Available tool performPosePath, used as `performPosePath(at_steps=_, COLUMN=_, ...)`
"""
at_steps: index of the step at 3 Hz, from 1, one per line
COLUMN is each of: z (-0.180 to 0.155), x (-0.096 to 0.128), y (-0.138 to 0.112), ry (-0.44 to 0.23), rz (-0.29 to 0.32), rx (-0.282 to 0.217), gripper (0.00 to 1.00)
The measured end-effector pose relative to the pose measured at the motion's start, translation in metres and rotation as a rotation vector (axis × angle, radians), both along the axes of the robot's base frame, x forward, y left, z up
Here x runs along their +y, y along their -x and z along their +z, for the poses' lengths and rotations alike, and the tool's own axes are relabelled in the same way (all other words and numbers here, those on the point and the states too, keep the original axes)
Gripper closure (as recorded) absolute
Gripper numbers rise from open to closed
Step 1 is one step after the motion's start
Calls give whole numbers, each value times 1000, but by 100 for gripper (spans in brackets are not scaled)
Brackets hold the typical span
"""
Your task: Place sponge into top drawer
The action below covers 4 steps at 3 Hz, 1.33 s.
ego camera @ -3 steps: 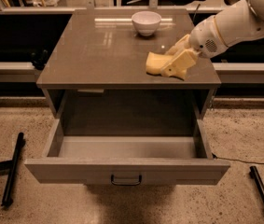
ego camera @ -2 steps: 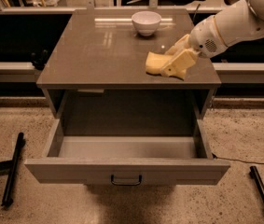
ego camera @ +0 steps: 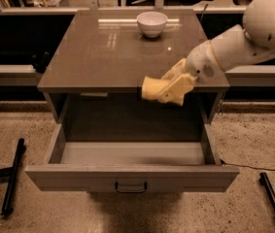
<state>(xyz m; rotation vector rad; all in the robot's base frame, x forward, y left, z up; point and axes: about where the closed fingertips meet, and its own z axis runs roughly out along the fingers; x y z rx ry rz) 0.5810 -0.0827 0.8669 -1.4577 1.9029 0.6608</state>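
Note:
Next, my gripper releases the pale yellow sponge in the dark back part of the open top drawer (ego camera: 145,122), near the middle of its width. The sponge is now at the cabinet top's front edge.
The pale yellow sponge (ego camera: 150,88) is held at the cabinet top's front edge, right of centre, partly out over the open top drawer (ego camera: 78,177). My cream-coloured gripper (ego camera: 160,91) comes in from the right on a white arm and is shut on the sponge. The drawer is pulled fully out; its grey floor is bare, and a small dark handle (ego camera: 130,187) sits at the centre of its front.
A white bowl (ego camera: 152,23) stands at the back of the grey-brown cabinet top (ego camera: 103,57). Black stand legs lie on the speckled floor at left (ego camera: 12,176) and right (ego camera: 274,199). A thin cable runs along the floor at right.
The gripper has carried the sponge forward and left, from the right part of the cabinet top to its front edge above the open drawer.

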Motion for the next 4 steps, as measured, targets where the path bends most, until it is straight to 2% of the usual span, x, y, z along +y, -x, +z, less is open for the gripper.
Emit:
performPosePath(at_steps=1, z=-44, x=13, y=35, ry=33, rz=11, rx=90, gripper=100)
performPosePath(at_steps=2, z=-93, x=22, y=54, ry=83, rz=4, rx=165, gripper=100)
performPosePath(at_steps=3, z=-136, x=19, y=52, ry=107, rz=-57, rx=200, gripper=100)
performPosePath(at_steps=4, z=-167, x=14, y=31, ry=92, rz=-166, rx=185, gripper=100)
